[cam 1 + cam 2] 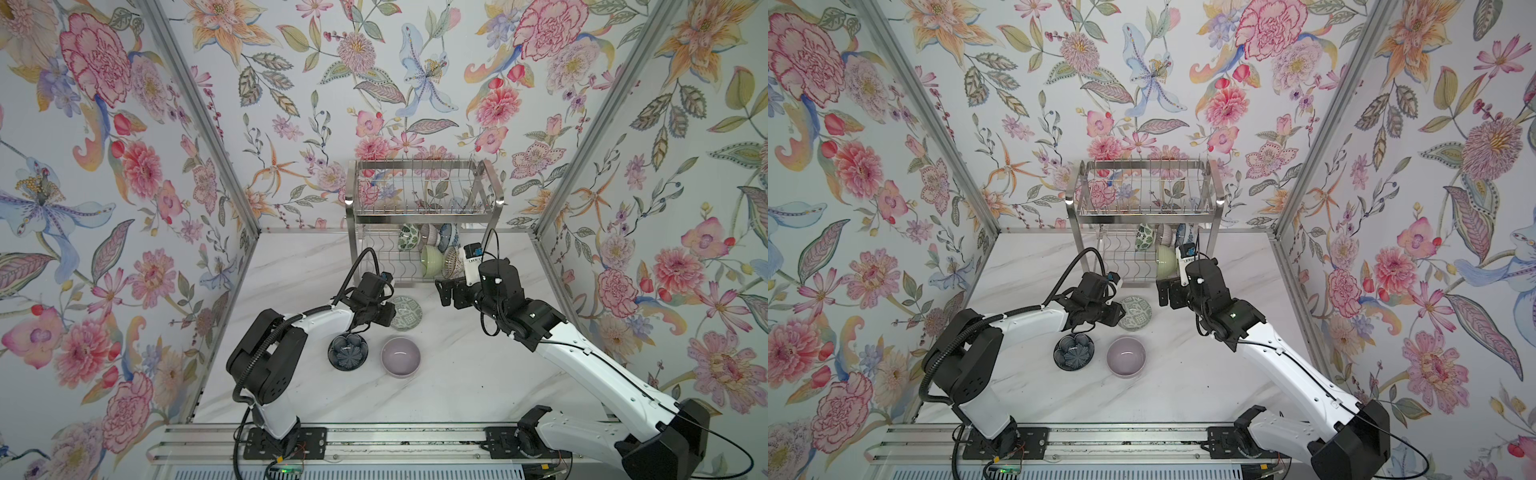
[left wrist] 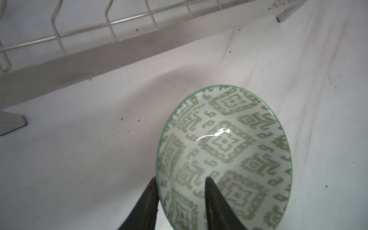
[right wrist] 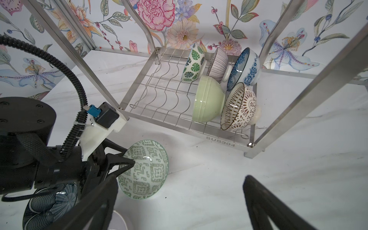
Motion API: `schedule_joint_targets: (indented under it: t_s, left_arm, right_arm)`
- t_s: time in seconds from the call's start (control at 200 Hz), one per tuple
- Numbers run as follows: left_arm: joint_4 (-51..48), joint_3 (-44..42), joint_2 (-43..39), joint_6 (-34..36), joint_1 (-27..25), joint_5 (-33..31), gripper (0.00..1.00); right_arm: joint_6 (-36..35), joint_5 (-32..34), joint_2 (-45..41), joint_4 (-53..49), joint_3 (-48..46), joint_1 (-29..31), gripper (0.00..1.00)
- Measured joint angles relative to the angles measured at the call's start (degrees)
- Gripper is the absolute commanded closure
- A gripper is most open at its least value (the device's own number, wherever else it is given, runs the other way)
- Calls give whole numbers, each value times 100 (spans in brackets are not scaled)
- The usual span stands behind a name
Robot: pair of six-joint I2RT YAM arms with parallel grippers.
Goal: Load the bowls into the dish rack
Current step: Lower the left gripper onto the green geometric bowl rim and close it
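I need to close my right gripper on the geometric bowl's rim (image 1: 421, 313) (image 3: 167, 174), on the side opposite my left gripper, to take over the bowl.
My left gripper (image 2: 180, 179) is closing on the geometric bowl (image 2: 225, 143), one finger outside its rim and one inside. In the right wrist view that bowl (image 3: 147, 169) is tipped up on the white tabletop just in front of the dish rack (image 3: 219, 139). A dark flower bowl (image 1: 348, 351) and a lilac bowl (image 1: 400, 357) sit upright nearer the front. On the rack's lower shelf stand leaf-print (image 3: 194, 63), ribbed (image 3: 218, 63), blue floral (image 3: 245, 67), green (image 3: 209, 101) and brown lattice (image 3: 241, 107) bowls. My right gripper (image 1: 442, 293) hangs open and empty to the right of the geometric bowl.
The rack's upper basket (image 1: 419, 183) holds nothing. Its flat-bar legs (image 3: 310, 89) stand behind my right gripper. Floral walls close in the table on three sides, and a metal rail (image 1: 374, 440) runs along the front edge.
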Motion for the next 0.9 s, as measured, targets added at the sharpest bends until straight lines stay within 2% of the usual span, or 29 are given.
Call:
schedule_joint_targets:
  t_s: [0.145, 0.395, 0.901]
  left_arm:
    - [44, 4, 98, 0, 2, 2, 81]
    - [114, 111, 175, -37, 0, 61, 100]
    - [22, 151, 149, -35, -4, -48, 100]
  right_arm:
    - [2, -37, -11, 2, 0, -31, 1]
    - [4, -46, -39, -2, 0, -70, 1]
    - [22, -83, -227, -17, -50, -138, 1]
